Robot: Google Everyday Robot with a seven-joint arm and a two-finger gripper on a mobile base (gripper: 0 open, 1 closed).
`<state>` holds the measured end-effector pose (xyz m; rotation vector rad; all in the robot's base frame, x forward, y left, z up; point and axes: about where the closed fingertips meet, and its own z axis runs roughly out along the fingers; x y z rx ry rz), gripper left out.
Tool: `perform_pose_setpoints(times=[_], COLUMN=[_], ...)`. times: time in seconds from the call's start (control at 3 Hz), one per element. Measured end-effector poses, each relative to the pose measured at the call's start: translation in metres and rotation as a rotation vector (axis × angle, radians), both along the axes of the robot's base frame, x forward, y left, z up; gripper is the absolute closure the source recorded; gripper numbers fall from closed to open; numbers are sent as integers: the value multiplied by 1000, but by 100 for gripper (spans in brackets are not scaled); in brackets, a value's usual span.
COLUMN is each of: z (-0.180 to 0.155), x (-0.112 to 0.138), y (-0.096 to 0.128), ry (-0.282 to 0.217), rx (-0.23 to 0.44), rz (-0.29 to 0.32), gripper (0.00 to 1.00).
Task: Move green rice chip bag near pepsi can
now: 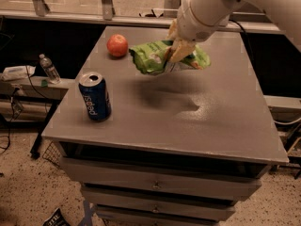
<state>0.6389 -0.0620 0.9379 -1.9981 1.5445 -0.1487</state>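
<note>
Next, I release the green rice chip bag on the grey table (142, 87) against the pepsi can, toward the table's middle. The bag now hangs in the air above the table.
The green rice chip bag (153, 56) hangs in the air above the middle of the grey table, lifted off the top; its shadow falls on the surface below. My gripper (178, 51), at the end of the white arm coming in from the upper right, is shut on the bag's middle. The pepsi can (95, 97) stands upright near the table's front left corner, dark blue with white lettering and a silver top. The bag is well to the right of and behind the can.
A red apple (117, 45) sits at the back left of the grey table (225, 121). Drawers run below the table's front edge. A clear plastic bottle (49, 68) stands on a low shelf to the left, off the table.
</note>
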Motion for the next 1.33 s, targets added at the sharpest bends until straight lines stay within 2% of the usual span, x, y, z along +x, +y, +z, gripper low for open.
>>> perform_pose_setpoints(times=[0.33, 0.67, 1.33], z=[0, -7, -32], x=[-2, -3, -28], y=[3, 5, 31], ry=[4, 9, 37], rx=[-1, -42, -175], rz=[8, 13, 92], gripper=[100, 100, 100])
